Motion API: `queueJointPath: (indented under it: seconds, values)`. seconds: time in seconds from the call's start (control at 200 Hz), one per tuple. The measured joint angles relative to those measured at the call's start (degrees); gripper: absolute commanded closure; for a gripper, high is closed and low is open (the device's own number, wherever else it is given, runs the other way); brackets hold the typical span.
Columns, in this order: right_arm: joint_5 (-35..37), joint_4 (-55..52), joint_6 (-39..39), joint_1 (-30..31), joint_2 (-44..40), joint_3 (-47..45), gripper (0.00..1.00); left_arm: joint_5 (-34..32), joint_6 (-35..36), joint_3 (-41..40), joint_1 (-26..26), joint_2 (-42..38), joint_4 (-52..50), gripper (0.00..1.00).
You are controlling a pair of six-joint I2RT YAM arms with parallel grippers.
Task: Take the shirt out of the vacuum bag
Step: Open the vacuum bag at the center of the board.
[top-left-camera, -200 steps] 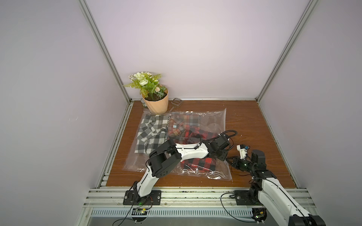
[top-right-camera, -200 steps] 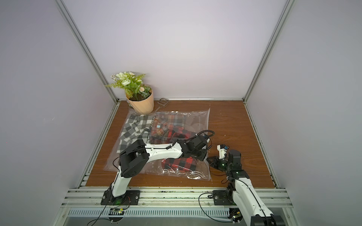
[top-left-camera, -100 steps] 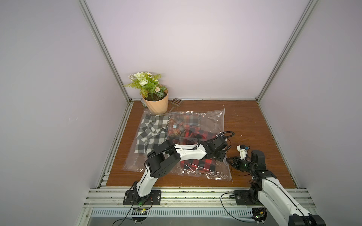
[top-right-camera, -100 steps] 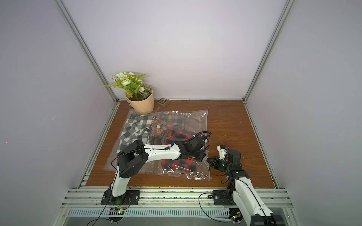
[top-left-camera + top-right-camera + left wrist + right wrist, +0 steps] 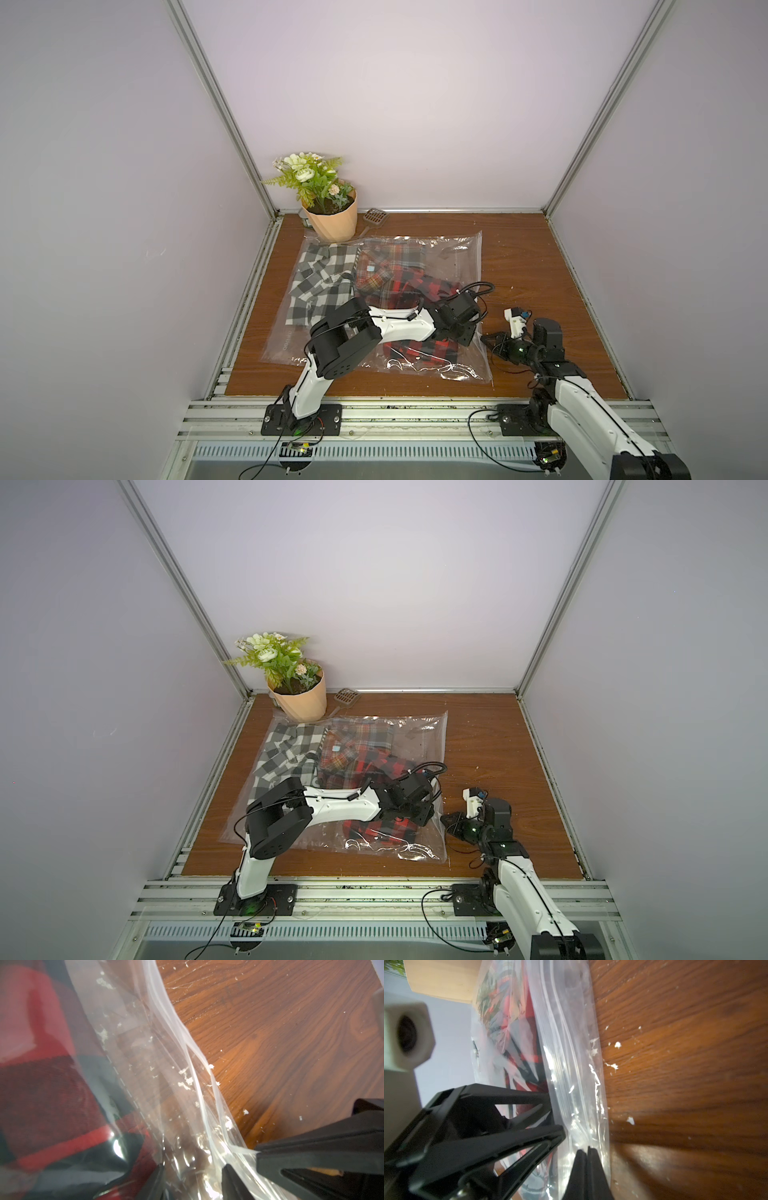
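The pieces of the bag's zip sit close together, so I will have my left gripper pinch the upper zip piece (image 5: 208, 1134) and lift it while my right gripper holds the lower zip piece.
The clear vacuum bag (image 5: 451, 257) (image 5: 415, 739) lies flat on the wooden table, with three plaid shirts showing through it. The red-and-black shirt (image 5: 419, 286) (image 5: 41, 1095) lies nearest the bag's right edge. My left arm reaches across the bag, and my left gripper (image 5: 465, 336) (image 5: 192, 1169) stands open at that edge, with loose plastic film between its fingers. My right gripper (image 5: 487, 338) (image 5: 586, 1150) is shut on the bag's zip-strip edge (image 5: 245, 1150), right beside the left fingers (image 5: 508, 1126).
A potted plant (image 5: 332, 216) stands at the back left, touching the bag's far corner, with a small slotted scoop (image 5: 375, 216) beside it. Walls close three sides of the table. A metal rail (image 5: 415, 415) runs along the front.
My left gripper's jaws have spread apart, and the gripper has shifted a little toward the front along the bag's right edge. The right gripper has stayed shut in place.
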Motion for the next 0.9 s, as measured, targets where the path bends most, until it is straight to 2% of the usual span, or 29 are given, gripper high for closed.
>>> queueJointPath:
  seconds: [0.375,0.7,0.866,0.901]
  values:
    - [-0.1,0.1,0.0,0.0,-1.4,0.0,1.0,1.2,-0.9,6.0,0.0,3.7,-3.3,0.57]
    - [-0.1,-0.1,0.0,-0.1,-2.8,0.0,1.0,2.5,-1.2,10.2,-0.1,6.9,-5.0,0.82]
    - [0.0,-0.4,-0.1,-0.1,-2.8,0.0,1.0,3.5,-1.5,10.8,-0.3,7.3,-5.0,0.99]
    - [0.0,-0.4,-0.1,-0.1,-2.8,0.0,1.0,3.7,-1.5,10.8,-0.3,7.3,-4.9,1.0]
